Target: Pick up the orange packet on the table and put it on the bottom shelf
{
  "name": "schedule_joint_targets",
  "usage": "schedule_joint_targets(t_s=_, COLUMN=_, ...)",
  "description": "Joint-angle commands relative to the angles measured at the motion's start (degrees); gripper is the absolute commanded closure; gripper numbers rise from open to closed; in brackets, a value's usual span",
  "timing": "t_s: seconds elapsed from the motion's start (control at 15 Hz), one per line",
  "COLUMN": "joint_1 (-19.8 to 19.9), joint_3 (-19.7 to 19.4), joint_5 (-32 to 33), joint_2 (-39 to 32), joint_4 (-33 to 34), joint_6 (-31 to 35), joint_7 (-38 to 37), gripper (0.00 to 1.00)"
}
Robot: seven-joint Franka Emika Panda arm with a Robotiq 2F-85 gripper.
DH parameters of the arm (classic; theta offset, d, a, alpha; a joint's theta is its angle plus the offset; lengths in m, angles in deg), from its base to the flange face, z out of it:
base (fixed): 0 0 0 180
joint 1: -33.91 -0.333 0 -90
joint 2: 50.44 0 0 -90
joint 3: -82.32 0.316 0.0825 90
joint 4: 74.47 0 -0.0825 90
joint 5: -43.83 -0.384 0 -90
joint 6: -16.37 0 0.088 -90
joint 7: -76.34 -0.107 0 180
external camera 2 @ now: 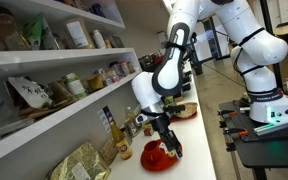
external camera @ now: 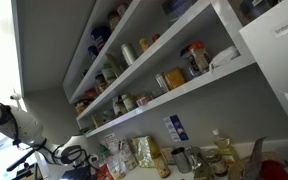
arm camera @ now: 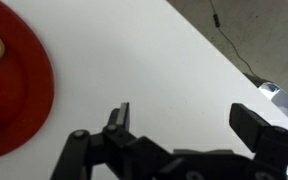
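The middle of the orange packet [external camera: 105, 171], near the shiny bag at the back of the table, is the next place my gripper should go to and close.
My gripper [arm camera: 184, 125] is open and empty over the bare white table [arm camera: 154, 60]. In an exterior view the gripper [external camera 2: 168, 146] hangs low over the table [external camera 2: 199, 150], just above a red plate [external camera 2: 154, 156]. A small orange-red bag [external camera: 108, 168], probably the orange packet, stands among the items at the table's back; it is blurred. It is not in the wrist view, and I cannot make it out in the exterior view that shows the arm. The bottom shelf shows as a long white board in both exterior views [external camera: 184, 92] [external camera 2: 54, 125] and carries jars.
The red plate [arm camera: 14, 85] with a pale ring-shaped item lies left of the jaws. Yellowish-tan packets [external camera 2: 84, 160], a bottle [external camera 2: 108, 124] and jars crowd the wall side. A second red dish [external camera 2: 184, 112] lies farther along. A cable [arm camera: 229, 45] runs past the table edge.
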Motion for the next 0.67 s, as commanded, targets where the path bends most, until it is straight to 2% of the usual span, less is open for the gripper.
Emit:
schedule_joint_targets(t_s=0.0, joint_1=-4.9, joint_3=-0.6, joint_5=13.1, joint_2=-10.5, joint_4=5.8, joint_6=13.1, joint_7=-8.5, gripper=0.0)
schedule_joint_targets(t_s=0.13, joint_1=-9.7, joint_3=-4.5, joint_5=21.9, joint_2=-14.5, joint_4=7.8, joint_6=20.2, joint_7=-15.8, gripper=0.0)
schedule_joint_targets(t_s=0.27, joint_1=-15.2, joint_3=-9.8, joint_5=27.7, joint_2=-17.6, joint_4=10.8, joint_6=24.9, joint_7=-23.3, gripper=0.0)
schedule_joint_targets(t_s=0.4, joint_1=-19.2, joint_3=-13.4, joint_5=28.9, joint_2=-19.6, joint_4=13.7, joint_6=26.3, joint_7=-28.7, gripper=0.0)
schedule_joint_targets(t_s=0.6, joint_1=-23.5, joint_3=-16.3, joint_5=25.3, joint_2=-21.7, joint_4=18.3, joint_6=24.6, joint_7=-36.4, gripper=0.0)
